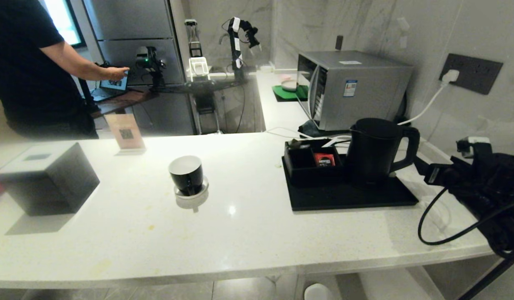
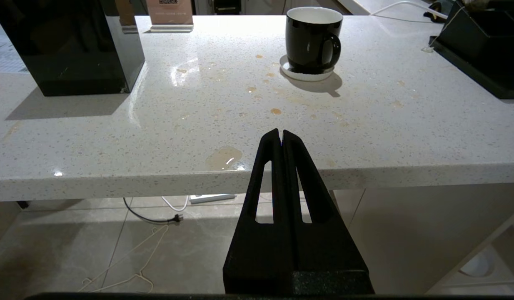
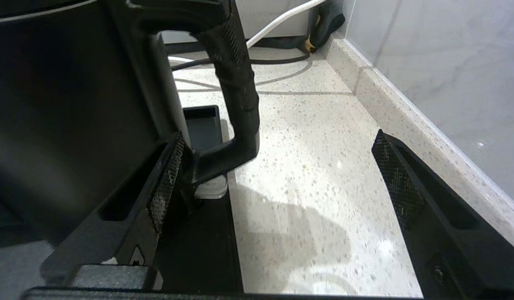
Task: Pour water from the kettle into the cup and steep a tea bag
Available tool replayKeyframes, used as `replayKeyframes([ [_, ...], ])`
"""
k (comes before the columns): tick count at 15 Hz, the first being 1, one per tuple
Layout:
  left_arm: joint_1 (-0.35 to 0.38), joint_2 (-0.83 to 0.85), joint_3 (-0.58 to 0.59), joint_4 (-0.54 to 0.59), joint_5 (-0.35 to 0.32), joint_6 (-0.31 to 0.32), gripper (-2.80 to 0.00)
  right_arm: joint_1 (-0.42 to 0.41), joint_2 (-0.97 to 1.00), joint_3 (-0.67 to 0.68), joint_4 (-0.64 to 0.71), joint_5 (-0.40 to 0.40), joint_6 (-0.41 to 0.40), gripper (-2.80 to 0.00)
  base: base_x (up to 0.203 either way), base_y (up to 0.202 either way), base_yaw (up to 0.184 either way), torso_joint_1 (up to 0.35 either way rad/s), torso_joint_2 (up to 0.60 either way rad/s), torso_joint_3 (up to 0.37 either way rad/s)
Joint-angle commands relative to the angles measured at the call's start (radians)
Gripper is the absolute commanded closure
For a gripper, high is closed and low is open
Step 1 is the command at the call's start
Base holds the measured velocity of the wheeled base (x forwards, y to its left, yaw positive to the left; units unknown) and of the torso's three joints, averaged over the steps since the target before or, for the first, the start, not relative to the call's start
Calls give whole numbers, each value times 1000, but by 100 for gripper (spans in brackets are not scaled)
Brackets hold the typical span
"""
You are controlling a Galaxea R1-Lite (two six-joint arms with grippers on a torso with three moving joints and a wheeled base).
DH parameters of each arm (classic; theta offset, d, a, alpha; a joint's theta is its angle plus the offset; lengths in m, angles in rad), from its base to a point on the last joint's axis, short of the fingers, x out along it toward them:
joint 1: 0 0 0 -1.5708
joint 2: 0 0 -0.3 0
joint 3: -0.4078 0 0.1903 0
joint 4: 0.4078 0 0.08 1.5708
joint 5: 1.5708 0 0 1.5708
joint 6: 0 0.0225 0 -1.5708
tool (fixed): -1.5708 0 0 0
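The fingers of my right gripper need to close on the upper part of the kettle's handle [image 1: 415,144] [image 3: 229,55], just under the bend at the top of the handle.
The matte black kettle [image 1: 373,150] stands on a black tray [image 1: 348,198] at the counter's right. My right gripper [image 3: 280,135] is open beside it, low over the counter. The kettle's loop handle [image 3: 236,83] stands just inside one of its fingers [image 3: 167,183], and the other finger [image 3: 396,175] is well clear of it. The glossy black cup [image 1: 186,174] sits on a white coaster mid-counter, also seen as the cup [image 2: 311,39] in the left wrist view. My left gripper [image 2: 281,132] is shut and empty before the counter's front edge. The tea bag is in the compartment box on the tray.
A black cube box [image 1: 48,177] stands at the left, a sign card [image 1: 124,132] behind the cup. A compartment box with a red packet [image 1: 324,159] shares the tray. A microwave [image 1: 353,87] and the wall close the right. A person [image 1: 28,71] stands at the back left. Spill spots [image 2: 223,157] mark the counter.
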Motion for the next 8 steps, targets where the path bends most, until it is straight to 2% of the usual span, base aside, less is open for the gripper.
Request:
replayKeyframes([
  [1, 0, 0, 0, 0, 1, -1, 0, 0, 13, -34, 16, 1, 0, -280, 0, 0, 0, 0, 0, 0],
  [8, 0, 0, 0, 0, 1, -1, 0, 2, 65, -135, 65, -1, 0, -280, 0, 0, 0, 0, 0, 0],
])
